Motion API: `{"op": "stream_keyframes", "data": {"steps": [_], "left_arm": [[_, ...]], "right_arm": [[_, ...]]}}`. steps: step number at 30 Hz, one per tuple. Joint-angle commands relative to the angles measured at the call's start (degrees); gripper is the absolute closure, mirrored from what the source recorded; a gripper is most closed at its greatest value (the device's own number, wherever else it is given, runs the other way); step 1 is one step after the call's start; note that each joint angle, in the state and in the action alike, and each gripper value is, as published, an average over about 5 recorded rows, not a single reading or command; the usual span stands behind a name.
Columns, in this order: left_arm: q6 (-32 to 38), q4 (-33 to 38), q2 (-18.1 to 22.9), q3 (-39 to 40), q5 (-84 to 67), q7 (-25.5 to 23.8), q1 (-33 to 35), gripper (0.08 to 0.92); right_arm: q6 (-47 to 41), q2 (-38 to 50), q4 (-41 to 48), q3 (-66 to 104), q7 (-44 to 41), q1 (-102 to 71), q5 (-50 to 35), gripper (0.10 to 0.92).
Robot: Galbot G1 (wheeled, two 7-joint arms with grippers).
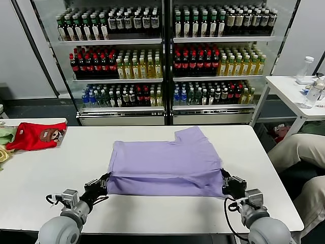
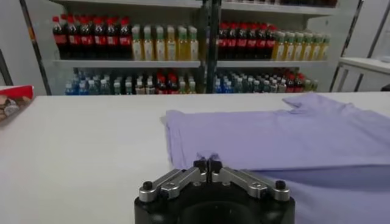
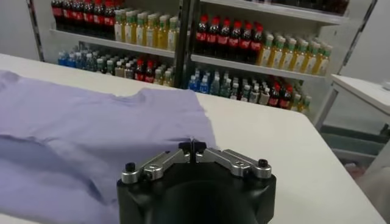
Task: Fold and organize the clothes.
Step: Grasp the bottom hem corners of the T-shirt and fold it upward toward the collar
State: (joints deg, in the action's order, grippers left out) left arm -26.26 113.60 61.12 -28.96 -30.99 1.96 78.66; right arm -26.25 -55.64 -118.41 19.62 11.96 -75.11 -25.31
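Observation:
The upper layer is held by my left gripper short of the lavender T-shirt's near edge, so I should lower it, take the T-shirt's near corner [image 1: 110,192] and pull the T-shirt closer.
The lavender T-shirt [image 1: 165,162] lies on the white table [image 1: 45,178], partly folded, plain side up, its printed graphic hidden. My left gripper [image 1: 105,179] is shut on the shirt's near left corner; in the left wrist view [image 2: 208,162] a bit of lavender cloth [image 2: 292,137] pokes up between the closed fingertips. My right gripper [image 1: 223,178] is shut on the near right corner; in the right wrist view [image 3: 192,147] the cloth [image 3: 91,131] runs into the closed fingertips. The near edge is held well above the table.
A red garment with a brown patch [image 1: 36,135] and green-yellow clothes [image 1: 5,140] lie at the table's far left. Drink coolers [image 1: 165,61] stand behind the table. A small white table with bottles [image 1: 304,84] and a seated person's legs [image 1: 299,152] are at the right.

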Motion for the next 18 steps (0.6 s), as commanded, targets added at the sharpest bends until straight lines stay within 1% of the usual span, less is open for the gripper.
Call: {"op": "stream_keyframes", "data": {"steps": [1,3,5,8,10,12,14,16,18], "left_arm": [[-0.8,-4.8,0.9,1.2,5.2,-0.9,-3.7,0.912],[-0.8,-6.9,1.5,1.7,7.6,-0.1,-5.0,0.907],[-1.0,-8.7,1.8,1.8,8.1,0.8,-6.1,0.884],[-1.1,-9.1,1.2,0.9,7.3,1.5,-6.0,0.81],[-1.1,-8.1,0.3,-0.1,6.1,1.9,-5.2,0.75],[-1.7,-5.5,-0.8,-1.1,3.1,2.8,-3.4,0.698],[-3.2,-1.0,-1.6,-2.1,-1.1,3.9,-0.4,0.638],[-4.5,3.5,-2.0,-2.6,-4.4,5.2,3.2,0.577],[-5.1,6.6,-1.8,-2.3,-5.3,6.1,5.9,0.525]], "right_arm": [[-0.3,-2.3,7.0,-5.1,0.3,6.5,2.7,0.905],[-0.4,-3.7,8.7,-6.1,0.8,7.4,3.7,0.874],[-0.4,-4.5,9.7,-6.5,1.4,8.2,3.9,0.829],[-0.5,-4.6,9.8,-5.9,1.7,8.7,3.5,0.743],[-0.5,-4.1,9.1,-4.7,1.8,8.4,2.9,0.683],[-0.9,-3.4,7.0,-2.7,1.9,6.9,1.5,0.622],[-2.0,-2.3,3.2,-0.3,2.2,3.7,-0.5,0.57],[-3.5,-1.1,-1.2,2.2,2.4,-0.9,-2.2,0.51],[-4.7,-0.2,-4.2,3.9,2.6,-5.6,-2.4,0.449]]}}
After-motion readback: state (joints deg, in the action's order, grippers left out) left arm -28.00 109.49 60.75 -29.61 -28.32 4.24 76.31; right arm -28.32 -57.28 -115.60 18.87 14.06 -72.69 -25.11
